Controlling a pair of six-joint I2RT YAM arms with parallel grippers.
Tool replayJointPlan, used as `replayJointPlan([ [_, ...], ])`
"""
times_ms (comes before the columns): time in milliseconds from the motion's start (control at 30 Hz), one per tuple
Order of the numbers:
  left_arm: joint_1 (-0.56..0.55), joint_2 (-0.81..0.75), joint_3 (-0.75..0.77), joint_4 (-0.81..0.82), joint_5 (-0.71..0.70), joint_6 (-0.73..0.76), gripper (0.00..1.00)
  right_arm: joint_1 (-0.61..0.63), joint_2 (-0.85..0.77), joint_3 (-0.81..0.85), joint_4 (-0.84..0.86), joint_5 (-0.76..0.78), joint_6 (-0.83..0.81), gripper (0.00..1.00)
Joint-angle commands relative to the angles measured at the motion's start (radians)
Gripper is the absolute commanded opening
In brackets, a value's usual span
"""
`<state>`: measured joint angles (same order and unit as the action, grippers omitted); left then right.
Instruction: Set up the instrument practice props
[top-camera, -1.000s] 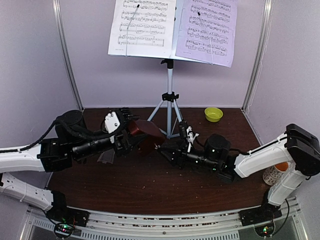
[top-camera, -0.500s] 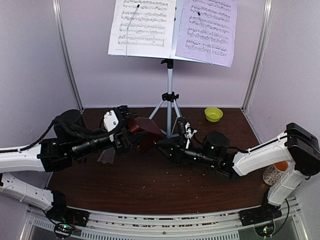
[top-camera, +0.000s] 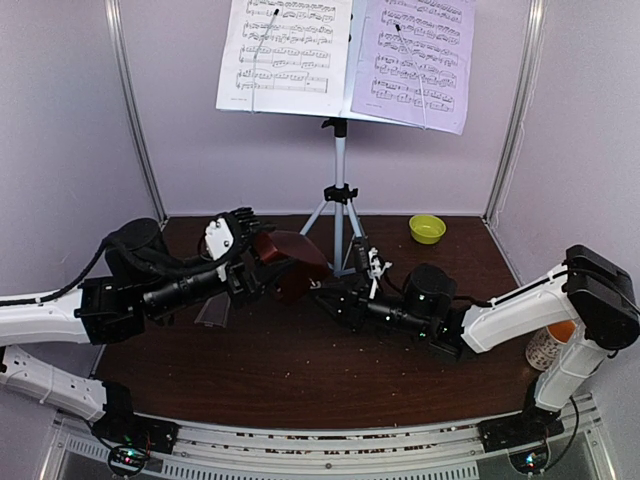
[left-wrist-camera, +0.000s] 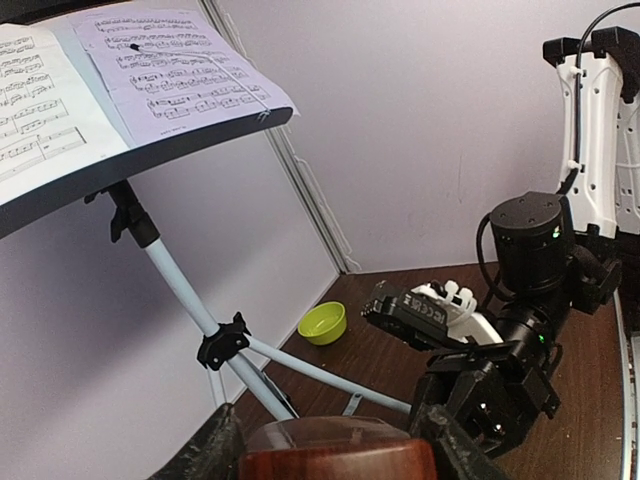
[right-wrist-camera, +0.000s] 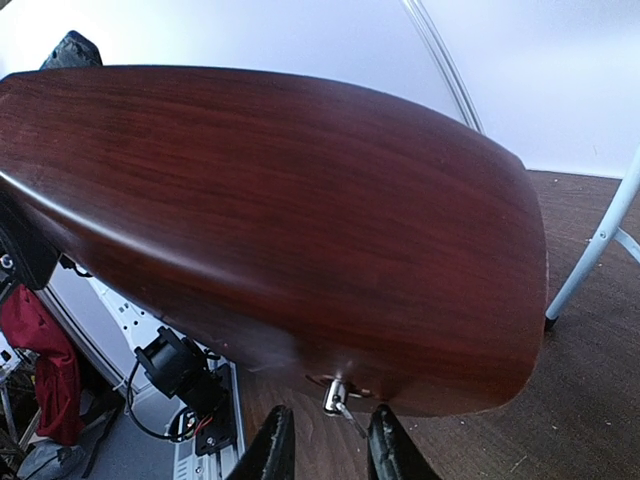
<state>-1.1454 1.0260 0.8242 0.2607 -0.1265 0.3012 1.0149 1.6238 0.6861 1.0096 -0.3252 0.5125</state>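
Observation:
I need to use my left gripper to set the dark-red metronome down and let go of it on the table (top-camera: 316, 334) in front of the music stand's tripod.
The white music stand on its tripod (top-camera: 340, 190) stands at the back with a white sheet (top-camera: 285, 50) and a lavender sheet (top-camera: 415, 60) on it. My left gripper (top-camera: 262, 262) is shut on the dark-red metronome (top-camera: 292, 265) and holds it tilted above the table. In the left wrist view its fingers (left-wrist-camera: 205, 455) flank the metronome (left-wrist-camera: 340, 458). My right gripper (top-camera: 325, 300) is open right at the metronome's side. In the right wrist view its fingertips (right-wrist-camera: 277, 440) flank a small metal key (right-wrist-camera: 335, 398) on the wood body (right-wrist-camera: 280, 220), without touching it.
A green bowl (top-camera: 427, 228) sits at the back right, also in the left wrist view (left-wrist-camera: 323, 323). A patterned cup (top-camera: 548, 348) stands at the right edge behind the right arm. A clear trapezoid piece (top-camera: 212, 312) lies on the table under the left arm.
My left gripper has lifted the metronome slightly up and back. My right gripper has moved left and closer to the metronome's side.

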Motion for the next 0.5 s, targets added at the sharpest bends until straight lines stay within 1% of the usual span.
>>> replayJointPlan([
  [0, 0.003, -0.021, 0.009, 0.189, 0.010, 0.008, 0.18, 0.003, -0.006, 0.026, 0.052, 0.012, 0.037, 0.26],
  [67, 0.003, -0.021, 0.009, 0.187, 0.010, 0.010, 0.18, 0.003, -0.010, 0.030, 0.053, 0.012, 0.044, 0.25],
  [300, 0.003, -0.028, -0.004, 0.194, 0.004, 0.025, 0.18, -0.003, -0.018, 0.026, 0.070, 0.011, 0.099, 0.10],
  [400, 0.003, -0.034, -0.014, 0.207, 0.001, 0.033, 0.17, -0.012, -0.015, 0.022, 0.095, 0.007, 0.146, 0.00],
  [467, 0.003, -0.037, -0.018, 0.216, 0.003, 0.038, 0.17, -0.019, -0.007, 0.018, 0.125, 0.005, 0.189, 0.00],
])
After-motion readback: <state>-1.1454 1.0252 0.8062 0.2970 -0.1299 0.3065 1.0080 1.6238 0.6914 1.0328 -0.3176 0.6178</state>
